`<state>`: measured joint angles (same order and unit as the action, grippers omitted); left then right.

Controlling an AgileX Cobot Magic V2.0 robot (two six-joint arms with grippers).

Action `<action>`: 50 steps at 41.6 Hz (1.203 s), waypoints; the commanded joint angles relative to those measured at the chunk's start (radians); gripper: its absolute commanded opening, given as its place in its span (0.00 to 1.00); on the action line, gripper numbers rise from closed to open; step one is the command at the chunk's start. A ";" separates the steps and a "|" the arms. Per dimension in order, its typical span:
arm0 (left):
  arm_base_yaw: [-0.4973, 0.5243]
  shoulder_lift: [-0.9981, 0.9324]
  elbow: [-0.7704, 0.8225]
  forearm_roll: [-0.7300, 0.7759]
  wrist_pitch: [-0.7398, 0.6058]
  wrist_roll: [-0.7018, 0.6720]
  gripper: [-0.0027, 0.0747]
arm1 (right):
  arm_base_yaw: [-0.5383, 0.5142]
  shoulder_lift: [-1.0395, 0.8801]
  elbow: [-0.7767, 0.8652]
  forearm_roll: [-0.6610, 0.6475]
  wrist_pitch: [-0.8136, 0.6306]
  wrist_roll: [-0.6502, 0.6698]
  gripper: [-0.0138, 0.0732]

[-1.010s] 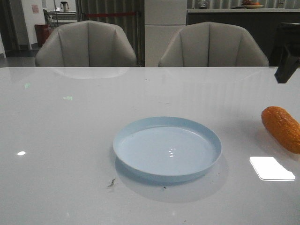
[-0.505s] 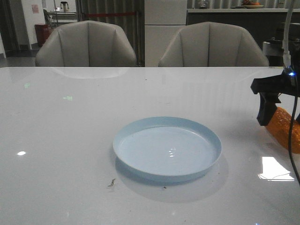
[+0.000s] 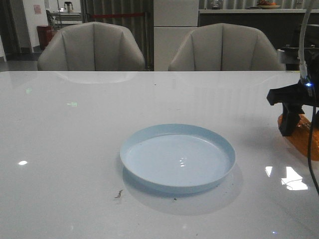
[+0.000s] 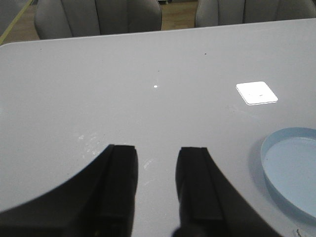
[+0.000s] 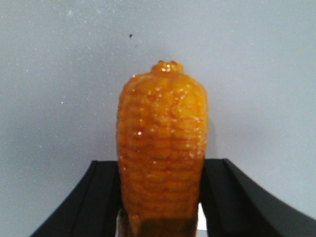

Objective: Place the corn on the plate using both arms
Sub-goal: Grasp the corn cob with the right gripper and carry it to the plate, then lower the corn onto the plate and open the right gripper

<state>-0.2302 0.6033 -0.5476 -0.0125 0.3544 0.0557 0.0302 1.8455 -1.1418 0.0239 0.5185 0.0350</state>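
The robot's right gripper should release the orange corn across the middle of the pale blue plate (image 3: pixel 176 149).
The orange corn (image 5: pixel 162 118) is held in my right gripper just off the white table at the right edge, mostly hidden behind the gripper (image 3: pixel 291 130) in the front view, where only part of the corn (image 3: pixel 302 137) shows. In the right wrist view my right gripper (image 5: pixel 160 168) holds the corn, one black finger pressed against each side. The pale blue plate (image 3: pixel 177 157) sits empty at the table's middle, well left of the corn. My left gripper (image 4: pixel 155 158) is open and empty over bare table, with the plate's rim (image 4: pixel 291 168) off to its side.
Two grey chairs (image 3: pixel 92 47) stand behind the table's far edge. A grey cable (image 3: pixel 313 144) hangs from the right arm at the frame's right edge. A small dark speck (image 3: pixel 118 194) lies on the table in front of the plate.
My right arm has come into view from the upper right and dropped onto the corn, now gripping it. The corn has shifted slightly, and the plate has not moved.
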 commanded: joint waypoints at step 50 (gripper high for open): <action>0.001 0.000 -0.031 -0.008 -0.086 -0.008 0.40 | 0.551 0.159 -0.397 -0.003 0.285 -0.061 0.67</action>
<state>-0.2302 0.6033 -0.5476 -0.0125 0.3544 0.0557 0.5825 2.0502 -1.5078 0.0223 0.8101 -0.0192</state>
